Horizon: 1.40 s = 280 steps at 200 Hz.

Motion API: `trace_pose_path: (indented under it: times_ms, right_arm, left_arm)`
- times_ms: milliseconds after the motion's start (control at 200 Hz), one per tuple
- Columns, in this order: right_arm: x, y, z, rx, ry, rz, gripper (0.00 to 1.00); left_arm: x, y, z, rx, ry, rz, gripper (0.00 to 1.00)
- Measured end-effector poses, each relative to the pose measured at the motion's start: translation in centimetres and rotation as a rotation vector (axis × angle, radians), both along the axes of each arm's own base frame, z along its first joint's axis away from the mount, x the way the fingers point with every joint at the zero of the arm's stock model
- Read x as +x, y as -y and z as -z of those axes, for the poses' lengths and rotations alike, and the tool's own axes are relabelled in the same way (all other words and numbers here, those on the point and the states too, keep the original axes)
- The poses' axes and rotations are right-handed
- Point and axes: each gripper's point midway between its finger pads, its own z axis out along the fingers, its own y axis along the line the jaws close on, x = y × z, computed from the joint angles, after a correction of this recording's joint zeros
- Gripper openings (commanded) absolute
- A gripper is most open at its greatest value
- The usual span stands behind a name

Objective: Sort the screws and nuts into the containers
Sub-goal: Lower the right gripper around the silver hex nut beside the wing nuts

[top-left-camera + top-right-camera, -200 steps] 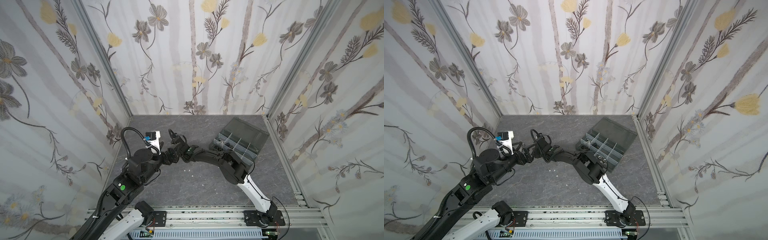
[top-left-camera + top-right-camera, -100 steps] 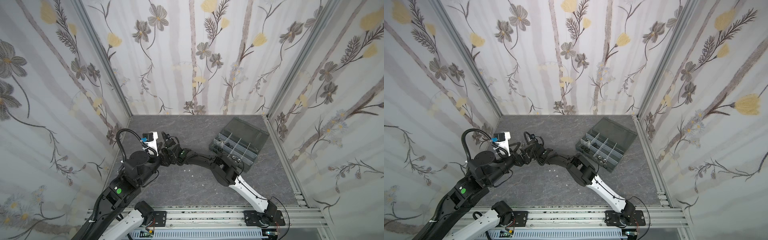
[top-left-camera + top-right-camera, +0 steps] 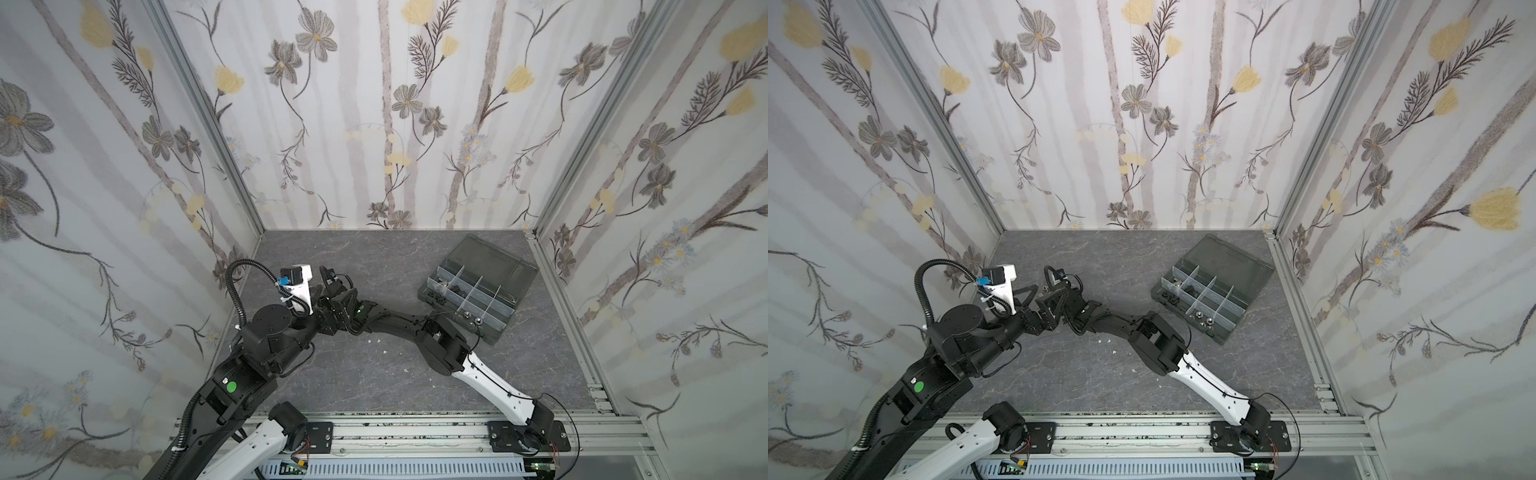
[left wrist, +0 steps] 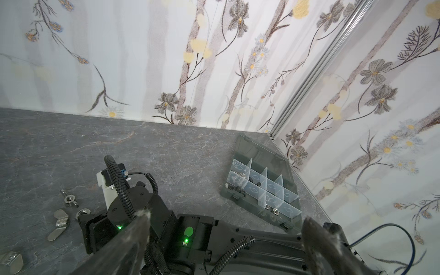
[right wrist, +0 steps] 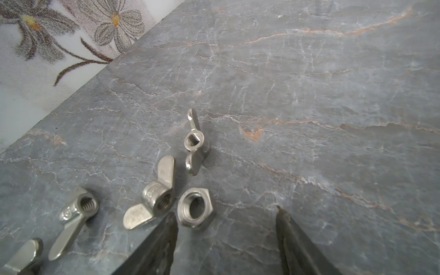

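Observation:
The hex nut lies by a wing nut, off-centre from my right gripper's fingers. I will move over and grab the hex nut point(image 5: 197, 208) by its opposite sides.
In the right wrist view a silver hex nut point(image 5: 196, 208) lies flat on the grey table, close to one fingertip point(image 5: 170, 222) of my right gripper point(image 5: 225, 212). That gripper is open and holds nothing. Silver wing nuts point(image 5: 195, 142) point(image 5: 154, 192) point(image 5: 76, 214) lie just beyond and beside the hex nut. My left gripper point(image 4: 226, 215) is wide open and empty above the right arm point(image 4: 238, 240). The containers are one dark organizer box point(image 3: 432, 293) point(image 3: 1165, 295) at the back right, lid open. Small silver nuts point(image 4: 275, 210) and dark pieces lie in its compartments. I see no screws on the table.
The right arm point(image 3: 395, 324) reaches across the middle to the table's left side, crossing close to the left arm point(image 3: 274, 332). The left wall point(image 5: 35, 71) stands close behind the wing nuts. Tiny white specks point(image 3: 376, 340) dot the table's middle.
The right arm has stretched further left across the table and its jaws have narrowed a little. The left arm has drawn back slightly to the left, still open.

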Motion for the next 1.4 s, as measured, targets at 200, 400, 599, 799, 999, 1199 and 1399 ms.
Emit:
trace_pose_path:
  times_ms: [200,400,599,799,999,1199,1399]
  right_arm:
    - [0.1,-0.6,0.2,0.005,0.063,0.014,0.63]
    - [0.1,-1.3,0.4,-0.008,0.123,0.021,0.56]
    - [-0.1,-1.4,0.4,-0.020,0.136,0.020,0.47]
    - [0.1,-1.1,0.3,-0.030,0.140,0.039,0.37]
    - [0.4,-0.8,0.4,-0.019,0.128,0.055,0.40]
    - [0.9,-0.9,0.2,0.046,0.102,0.080,0.56]
    - [1.6,-1.0,-0.1,0.108,0.088,0.132,0.48]
  left_arm:
    - [-0.2,-0.2,0.2,0.002,-0.009,0.000,1.00]
    - [-0.6,-0.4,0.1,0.004,-0.011,0.003,1.00]
    - [-0.9,-0.6,0.3,0.007,-0.016,0.002,1.00]
    - [-0.9,-0.7,0.5,0.010,-0.020,0.002,1.00]
    - [-1.0,-0.7,0.6,0.012,-0.021,0.001,1.00]
    - [-0.9,-0.8,1.0,0.034,-0.028,-0.004,1.00]
    - [-0.7,-0.8,1.1,0.038,-0.032,-0.009,1.00]
